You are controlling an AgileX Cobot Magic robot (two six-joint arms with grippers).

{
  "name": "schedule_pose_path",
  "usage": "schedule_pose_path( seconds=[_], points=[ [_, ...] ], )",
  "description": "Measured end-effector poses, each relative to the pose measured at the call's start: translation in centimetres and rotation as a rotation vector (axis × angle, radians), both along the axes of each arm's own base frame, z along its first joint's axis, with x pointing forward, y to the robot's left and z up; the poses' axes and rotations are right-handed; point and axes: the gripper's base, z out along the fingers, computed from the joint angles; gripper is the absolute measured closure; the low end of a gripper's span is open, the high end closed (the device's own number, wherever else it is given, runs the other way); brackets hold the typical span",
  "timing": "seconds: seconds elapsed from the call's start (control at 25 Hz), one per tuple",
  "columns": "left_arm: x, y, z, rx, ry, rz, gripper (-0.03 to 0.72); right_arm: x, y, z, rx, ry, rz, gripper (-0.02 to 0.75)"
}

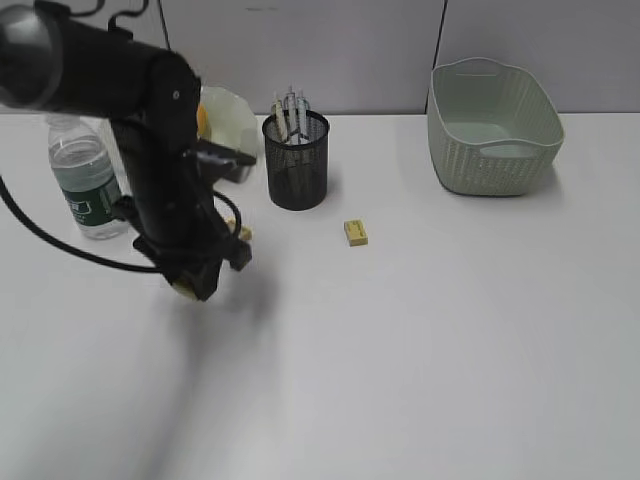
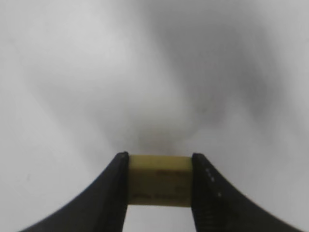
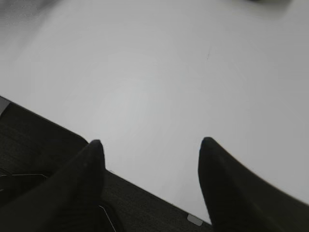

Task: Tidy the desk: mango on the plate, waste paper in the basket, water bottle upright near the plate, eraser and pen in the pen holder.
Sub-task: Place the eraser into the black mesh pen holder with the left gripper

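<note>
I should let go of the yellow eraser with my left gripper inside the black mesh pen holder (image 1: 301,143), beside the pens.
My left gripper (image 2: 160,155) is shut on a yellow eraser (image 2: 159,181), held just above the white desk (image 1: 400,350). In the exterior view this gripper (image 1: 195,285) hangs at front left with a bit of yellow at its tip. A second yellow eraser (image 1: 355,232) lies right of the black mesh pen holder (image 1: 296,160), which holds pens (image 1: 290,108). The plate (image 1: 232,118) stands behind the arm, with a bit of the orange mango (image 1: 203,118) showing. The water bottle (image 1: 85,175) is upright at left. The basket (image 1: 492,125) is at back right. The waste paper is out of view. My right gripper (image 3: 152,145) is open over the desk's edge.
The left arm (image 1: 150,150) hides part of the plate and stands between the bottle and the pen holder. A dark floor (image 3: 48,159) shows below the desk's edge in the right wrist view. A grey partition wall (image 1: 330,50) runs along the back.
</note>
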Motion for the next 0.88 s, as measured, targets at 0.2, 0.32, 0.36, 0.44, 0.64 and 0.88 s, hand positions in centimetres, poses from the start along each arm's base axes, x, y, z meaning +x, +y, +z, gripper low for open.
schedule_pose_path(
  seconds=[0.2, 0.32, 0.36, 0.44, 0.64, 0.88],
  points=[
    [2.9, -1.7, 6.3, -0.086, -0.146, 0.000, 0.389, 0.0, 0.0, 0.0, 0.000, 0.000, 0.000, 0.247],
    [4.5, -2.7, 10.4, -0.158, -0.267, 0.001, 0.389, 0.0, 0.0, 0.0, 0.000, 0.000, 0.000, 0.246],
    [4.9, -2.9, 11.7, -0.186, -0.312, 0.001, 0.389, 0.0, 0.0, 0.0, 0.000, 0.000, 0.000, 0.246],
    [5.6, -3.4, 14.0, -0.236, -0.396, 0.000, 0.389, 0.0, 0.0, 0.0, 0.000, 0.000, 0.000, 0.246],
    [6.7, -4.0, 17.0, -0.341, -0.570, -0.001, 0.390, 0.0, 0.0, 0.0, 0.000, 0.000, 0.000, 0.246],
    [8.1, -4.9, 15.7, -0.382, -0.636, -0.002, 0.390, 0.0, 0.0, 0.0, 0.000, 0.000, 0.000, 0.246]
  ],
)
